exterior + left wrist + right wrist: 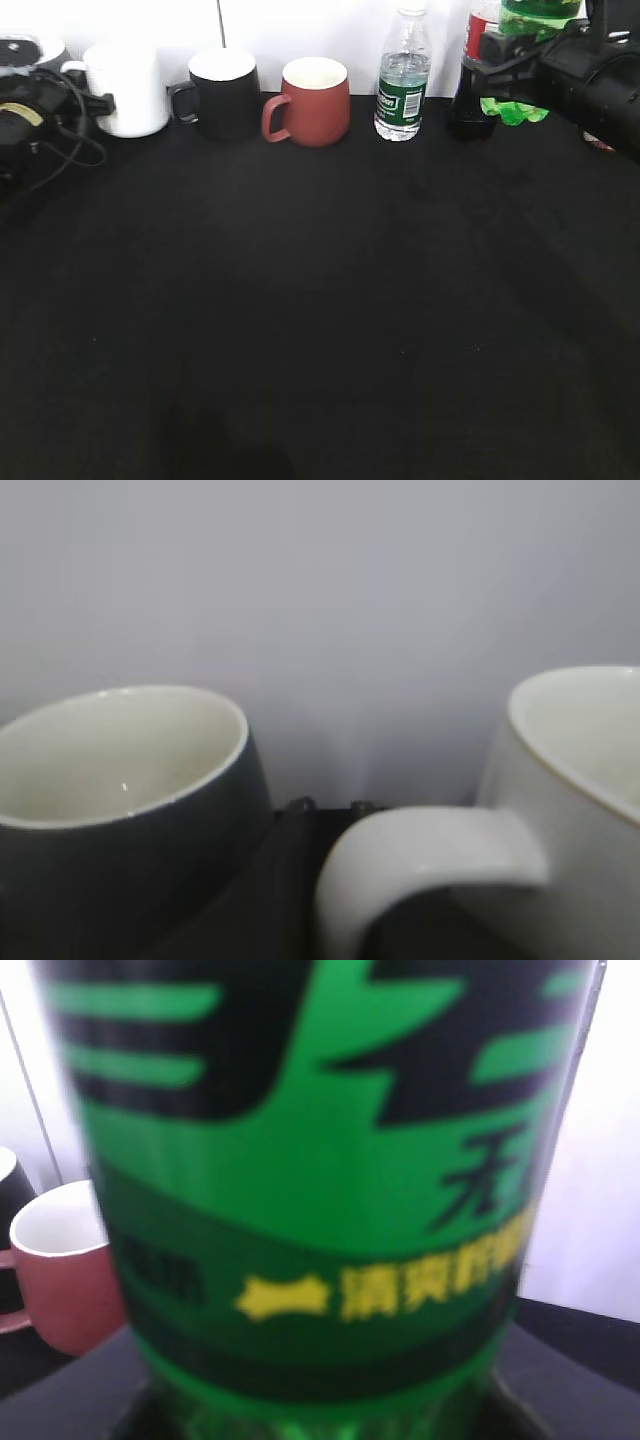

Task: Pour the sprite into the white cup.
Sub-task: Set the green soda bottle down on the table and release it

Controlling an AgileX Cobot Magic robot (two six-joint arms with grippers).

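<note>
Next, my right gripper lets go of the sprite on the black cloth (542,142) next to the cola bottle, away from the water bottle.
The white cup (130,88) stands at the back left, its handle pointing left. In the left wrist view the handle (420,865) lies right at my left gripper (330,910). One dark finger sits against its left side, and the gripper looks shut on the handle. It shows in the exterior view as a black piece (98,102) at the cup's left side. The sprite (538,14) is held up off the table at the back right, its green base (515,111) showing below my right arm. Its label (310,1190) fills the right wrist view. My right gripper (500,48) is closed round it, fingers showing on both sides.
A black mug (222,92), a red-brown mug (315,100) and a clear water bottle (403,80) line the back wall. A cola bottle (478,30) stands beside the sprite. A grey mug (120,790) sits left of the white cup. Black cloth (320,320) covers the table.
</note>
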